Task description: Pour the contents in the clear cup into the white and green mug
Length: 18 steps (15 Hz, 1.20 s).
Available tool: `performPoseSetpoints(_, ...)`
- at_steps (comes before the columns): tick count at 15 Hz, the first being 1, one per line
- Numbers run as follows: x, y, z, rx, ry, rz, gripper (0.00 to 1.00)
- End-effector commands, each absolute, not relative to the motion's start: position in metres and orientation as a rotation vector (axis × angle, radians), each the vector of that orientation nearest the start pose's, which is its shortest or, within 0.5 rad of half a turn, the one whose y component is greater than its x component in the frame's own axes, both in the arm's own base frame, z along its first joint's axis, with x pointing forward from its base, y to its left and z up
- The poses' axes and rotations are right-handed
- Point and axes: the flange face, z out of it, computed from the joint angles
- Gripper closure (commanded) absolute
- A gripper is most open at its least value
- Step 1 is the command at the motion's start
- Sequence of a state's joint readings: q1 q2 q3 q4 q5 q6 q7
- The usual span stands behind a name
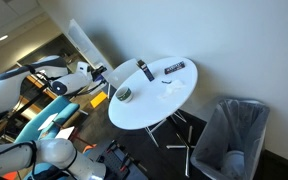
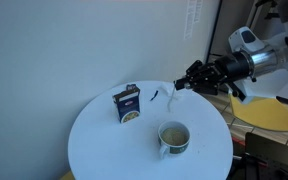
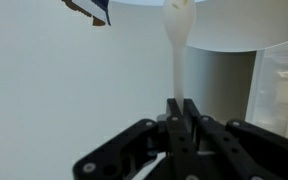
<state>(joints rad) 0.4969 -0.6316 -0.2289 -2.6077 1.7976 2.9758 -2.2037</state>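
Next, the gripper releases the white spoon on the table (image 1: 147,96) between the mug and the small white item.
The white and green mug (image 2: 174,137) (image 1: 124,94) stands on the round white table (image 2: 104,140) near its front edge, with pale contents inside. My gripper (image 2: 187,80) (image 3: 179,102) hangs over the table's far edge, above and behind the mug. It is shut on a thin, pale, translucent thing (image 3: 175,55) (image 2: 172,95), apparently a white plastic spoon held by its handle. In an exterior view the spoon hangs tilted below the fingers.
A blue box (image 2: 129,103) stands on the table left of the gripper. A flat dark bar (image 1: 174,68) and a small white item (image 1: 169,85) lie further along. A grey bin (image 1: 229,135) stands beside the table, and a yellow round surface (image 2: 269,115) lies under the arm.
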Motion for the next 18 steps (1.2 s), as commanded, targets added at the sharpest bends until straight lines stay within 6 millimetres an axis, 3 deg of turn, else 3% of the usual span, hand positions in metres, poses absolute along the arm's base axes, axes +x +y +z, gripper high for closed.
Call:
performPoseSetpoints(1, 0.398, 0.012, 0.492, -2.346, -0.67, -1.667, 0.97)
performPoseSetpoints(4, 0.411, -0.007, 0.499, -2.436, -0.457, -1.632, 0.97)
performPoseSetpoints(7, 0.428, -0.024, 0.49, -2.529, -0.274, -1.549, 0.97)
performPoseSetpoints(10, 0.453, -0.051, 0.452, -2.607, -0.118, -1.371, 0.97)
performPoseSetpoints(13, 0.473, -0.094, 0.422, -2.699, 0.015, -1.196, 0.97)
performPoseSetpoints(18, 0.488, -0.164, 0.382, -2.832, 0.219, -0.853, 0.97)
